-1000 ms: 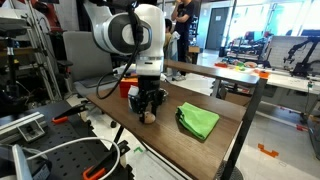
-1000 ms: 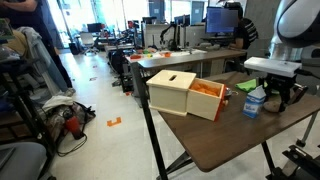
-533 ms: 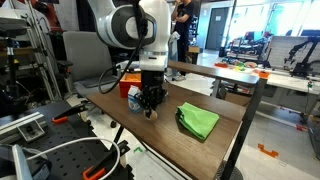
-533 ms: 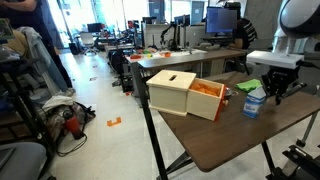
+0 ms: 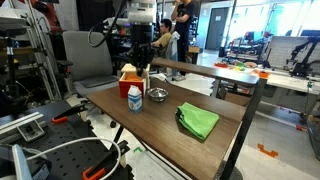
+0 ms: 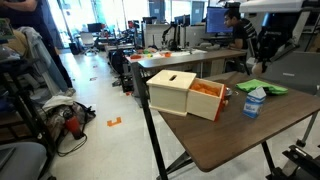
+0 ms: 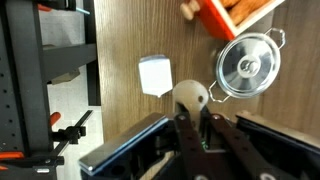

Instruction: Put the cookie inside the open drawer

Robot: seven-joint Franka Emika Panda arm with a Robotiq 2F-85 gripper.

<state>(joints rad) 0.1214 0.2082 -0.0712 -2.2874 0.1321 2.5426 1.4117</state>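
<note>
Next, my gripper puts the cookie down and lets go of it on the orange cloth in the middle of the open drawer [image 5: 132, 78].
In the wrist view my gripper [image 7: 191, 108] is shut on the cookie [image 7: 189, 94], a small round tan lump pinched between the fingertips, high above the table. The arm is raised in both exterior views, with the gripper [image 5: 143, 62] hanging over the back of the table and, from the opposite side, the gripper [image 6: 263, 60] up behind the carton. The wooden box [image 6: 170, 90] stands with its orange open drawer [image 6: 206, 98] pulled out. A corner of the drawer [image 7: 236, 12] shows at the top of the wrist view. The cookie can be made out at the fingertips in the second exterior view.
A small metal bowl [image 7: 247, 65] and a blue-white carton [image 5: 134, 98] stand below the gripper, near the drawer. A green cloth [image 5: 198, 121] lies farther along the wooden table [image 5: 160, 135]. Lab benches and equipment surround the table.
The gripper shut on the cookie at the tabletop, then rose high with it and shifted toward the bowl and drawer.
</note>
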